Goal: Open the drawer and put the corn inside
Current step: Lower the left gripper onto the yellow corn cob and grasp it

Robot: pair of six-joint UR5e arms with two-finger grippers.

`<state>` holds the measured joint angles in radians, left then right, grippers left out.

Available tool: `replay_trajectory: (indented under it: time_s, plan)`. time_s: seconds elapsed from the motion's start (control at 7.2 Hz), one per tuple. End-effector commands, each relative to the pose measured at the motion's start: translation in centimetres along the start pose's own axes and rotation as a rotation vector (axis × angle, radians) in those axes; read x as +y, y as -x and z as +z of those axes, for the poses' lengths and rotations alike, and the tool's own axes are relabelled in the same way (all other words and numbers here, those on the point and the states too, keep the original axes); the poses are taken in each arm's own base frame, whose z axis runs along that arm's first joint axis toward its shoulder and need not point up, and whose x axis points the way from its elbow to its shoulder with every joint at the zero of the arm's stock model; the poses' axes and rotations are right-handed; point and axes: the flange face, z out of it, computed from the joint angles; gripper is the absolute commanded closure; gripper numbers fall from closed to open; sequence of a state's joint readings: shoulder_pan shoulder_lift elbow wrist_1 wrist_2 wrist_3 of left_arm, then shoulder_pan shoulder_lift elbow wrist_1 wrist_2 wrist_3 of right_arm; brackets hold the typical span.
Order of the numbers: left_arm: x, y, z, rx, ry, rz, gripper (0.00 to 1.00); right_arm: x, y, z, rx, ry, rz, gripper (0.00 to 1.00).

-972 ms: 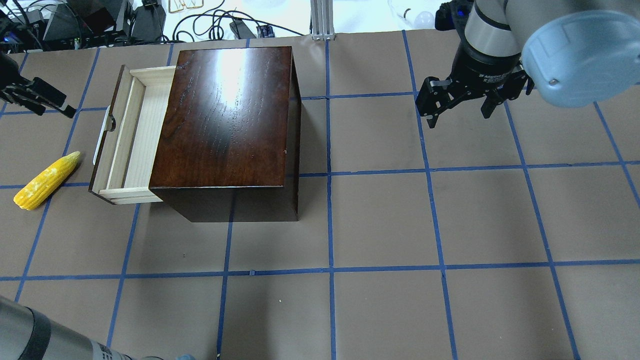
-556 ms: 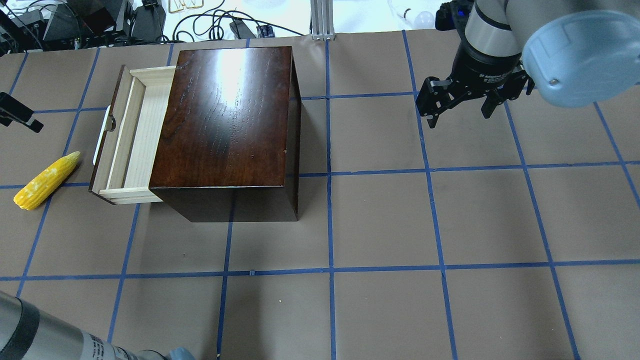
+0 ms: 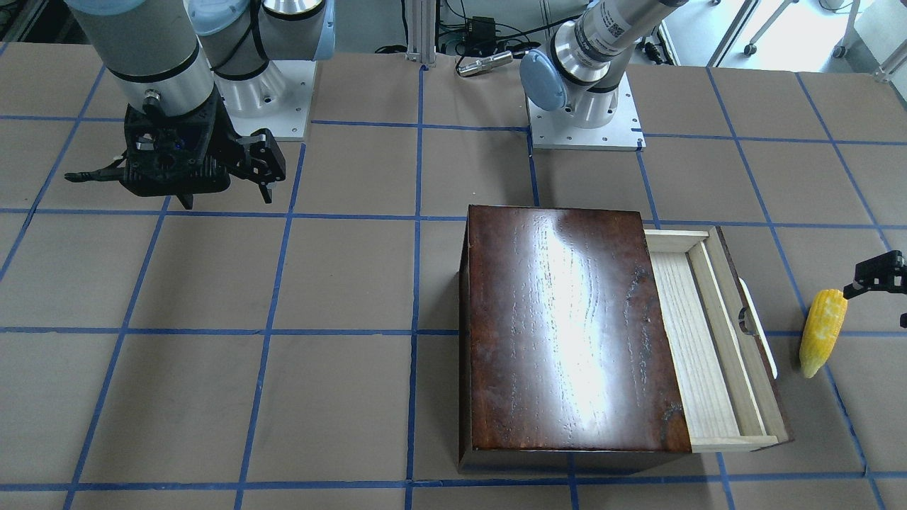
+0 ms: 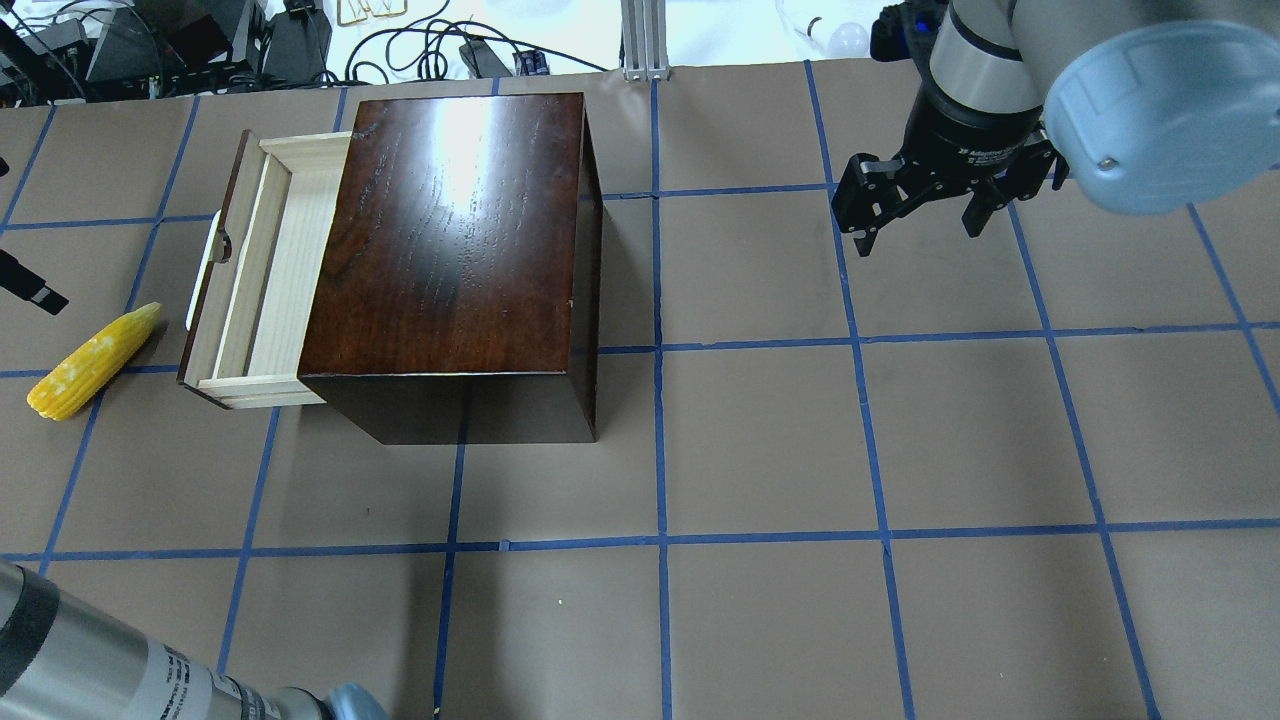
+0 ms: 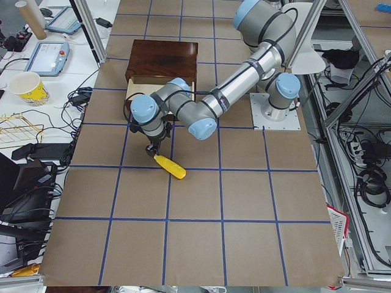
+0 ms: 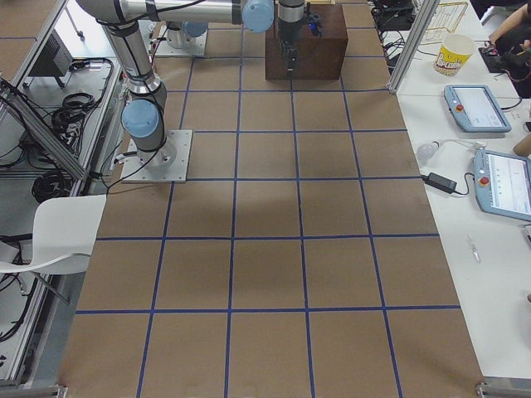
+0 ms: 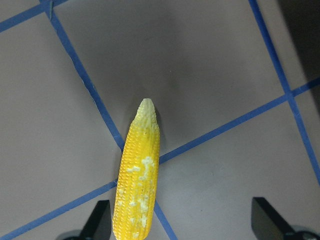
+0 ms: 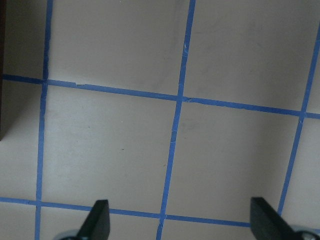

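The corn's thick half (image 3: pixel 825 320) (image 7: pixel 136 191), between its middle and its thick end, beside the open drawer, will have my left gripper close across it.
The drawer (image 4: pixel 270 280) stands pulled out of the dark-brown wooden box (image 4: pixel 450 230), and its pale-wood tray is empty. The yellow corn (image 4: pixel 92 362) lies on the table beside the drawer's white handle (image 4: pixel 205 270). It also shows in the front-facing view (image 3: pixel 822 331). My left gripper (image 7: pixel 182 225) is open just above the corn (image 7: pixel 137 190), whose thick end lies by one fingertip. In the overhead view only one of its fingers (image 4: pixel 30 285) shows, at the frame's edge. My right gripper (image 4: pixel 920 215) is open and empty, far from the box.
The table is brown paper with a blue tape grid. Cables and electronics (image 4: pixel 200 40) lie beyond the far edge, and a metal post (image 4: pixel 645 40) stands behind the box. The box (image 3: pixel 567 333) fills the middle left of the table.
My left gripper has moved toward the near side of the table, from beside the drawer front to over the corn. The right arm, drawer and corn have not moved.
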<state>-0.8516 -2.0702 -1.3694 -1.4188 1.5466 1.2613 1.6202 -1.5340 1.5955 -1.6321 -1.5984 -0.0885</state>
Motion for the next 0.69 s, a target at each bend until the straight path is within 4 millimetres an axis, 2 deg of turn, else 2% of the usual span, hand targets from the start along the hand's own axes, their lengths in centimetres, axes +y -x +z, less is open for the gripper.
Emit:
replay_trajectory:
  time_s: [0.0, 0.14, 0.56]
  plan:
    - [1.1, 1.5, 3.9, 0.022, 0.004, 0.071, 0.0, 0.0, -0.1, 0.0, 0.0, 0.0, 0.003, 0.0]
    - [2.0, 1.6, 5.4, 0.05, 0.005, 0.081, 0.0, 0.0, 0.1, 0.0, 0.0, 0.0, 0.0, 0.0]
    - [2.1, 2.1, 8.6, 0.076, 0.013, 0.096, 0.0, 0.0, 0.1, 0.0, 0.0, 0.0, -0.002, 0.0]
